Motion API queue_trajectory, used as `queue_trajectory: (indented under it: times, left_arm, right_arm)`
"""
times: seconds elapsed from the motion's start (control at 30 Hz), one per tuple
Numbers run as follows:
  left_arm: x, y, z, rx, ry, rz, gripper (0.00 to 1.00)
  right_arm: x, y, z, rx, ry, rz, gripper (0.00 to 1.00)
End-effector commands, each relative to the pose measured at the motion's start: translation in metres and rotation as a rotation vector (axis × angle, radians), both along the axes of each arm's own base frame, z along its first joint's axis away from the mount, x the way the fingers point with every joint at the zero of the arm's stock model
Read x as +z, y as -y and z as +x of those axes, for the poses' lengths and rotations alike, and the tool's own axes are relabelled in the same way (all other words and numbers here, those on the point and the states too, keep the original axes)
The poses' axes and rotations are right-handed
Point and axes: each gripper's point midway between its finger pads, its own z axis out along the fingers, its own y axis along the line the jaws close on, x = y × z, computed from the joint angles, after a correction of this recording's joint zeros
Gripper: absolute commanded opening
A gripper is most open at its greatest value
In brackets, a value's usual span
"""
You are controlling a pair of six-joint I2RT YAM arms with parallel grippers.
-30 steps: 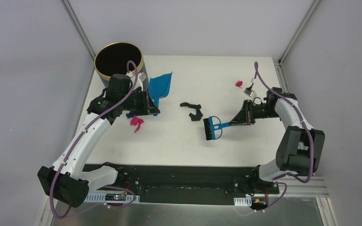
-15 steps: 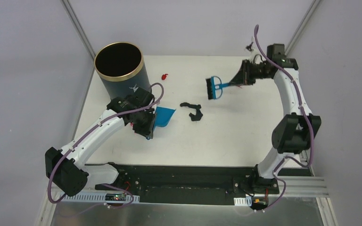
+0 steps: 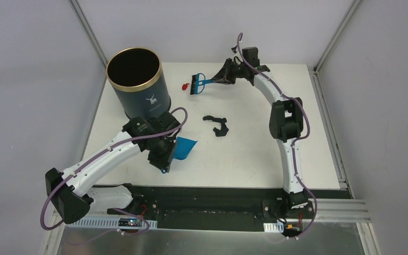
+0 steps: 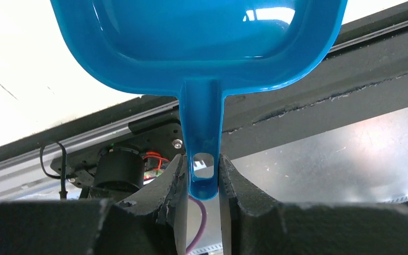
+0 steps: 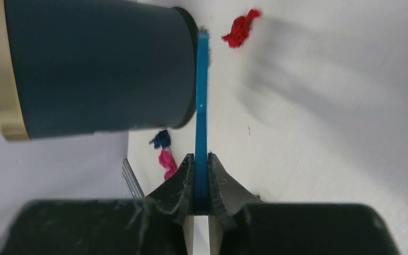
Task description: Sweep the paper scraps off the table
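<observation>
Next, I let go of the blue dustpan with my left gripper on the bare table (image 3: 216, 166) between the black scrap and the black rail.
My left gripper (image 3: 166, 155) is shut on the handle of the blue dustpan (image 3: 185, 147), held near the table's (image 3: 255, 154) front left; the wrist view shows the handle (image 4: 203, 170) pinched between the jaws. My right gripper (image 3: 222, 78) is shut on the blue brush, whose black bristles (image 3: 195, 84) are just right of a red scrap (image 3: 184, 85) at the back. The handle (image 5: 201, 106) runs edge-on toward that red scrap (image 5: 240, 29). A black scrap (image 3: 218, 125) lies mid-table. A dark blue scrap (image 5: 162, 139) and a pink scrap (image 5: 167, 162) lie in front of the bin.
The dark navy gold-rimmed bin (image 3: 138, 82) stands at the back left, close to the brush head; it also shows in the right wrist view (image 5: 95, 69). The black rail (image 3: 212, 199) runs along the front edge. Grey walls enclose the table.
My right arm has swung the brush from the right side to the back middle, next to the red scrap. My left arm has carried the dustpan away from the bin toward the front.
</observation>
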Motion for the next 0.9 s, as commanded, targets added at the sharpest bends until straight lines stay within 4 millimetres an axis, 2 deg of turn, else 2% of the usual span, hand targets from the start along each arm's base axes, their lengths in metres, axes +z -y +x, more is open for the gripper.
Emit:
queue_trajectory:
  times: [0.0,0.03,0.1,0.2,0.33,0.37,0.4,0.57,0.77,0.87]
  left_arm:
    - [0.013,-0.002,-0.004,0.048,0.005,-0.008,0.00]
    - [0.012,-0.002,-0.004,0.049,-0.002,-0.005,0.00]
    - [0.012,-0.002,-0.003,0.051,-0.013,0.011,0.00]
    - [0.010,0.000,0.000,0.056,-0.034,0.043,0.00]
    - [0.005,0.008,0.006,0.070,-0.057,0.072,0.00]
    - [0.004,0.009,0.008,0.074,-0.059,0.080,0.00]
    - [0.003,0.011,0.010,0.073,-0.065,0.089,0.00]
    - [-0.001,0.022,0.014,0.053,-0.083,0.115,0.00]
    - [-0.002,0.024,0.014,0.059,-0.060,0.136,0.00]
    - [0.003,0.024,0.010,0.076,-0.038,0.116,0.00]
  right_arm:
    - [0.061,-0.036,0.051,-0.152,0.170,0.250,0.00]
    - [0.060,-0.039,0.067,-0.248,0.141,0.291,0.00]
    - [0.056,-0.053,0.083,-0.276,0.091,0.336,0.00]
    - [0.048,-0.064,0.097,-0.337,0.100,0.368,0.00]
    - [0.014,-0.072,0.100,-0.371,0.006,0.310,0.00]
    - [0.010,-0.066,0.115,-0.493,-0.054,0.323,0.00]
    - [-0.002,-0.066,0.116,-0.536,-0.110,0.302,0.00]
    - [-0.028,-0.074,0.111,-0.604,-0.201,0.235,0.00]
    - [-0.034,-0.077,0.100,-0.611,-0.207,0.173,0.00]
    - [-0.047,-0.079,0.089,-0.608,-0.236,0.127,0.00]
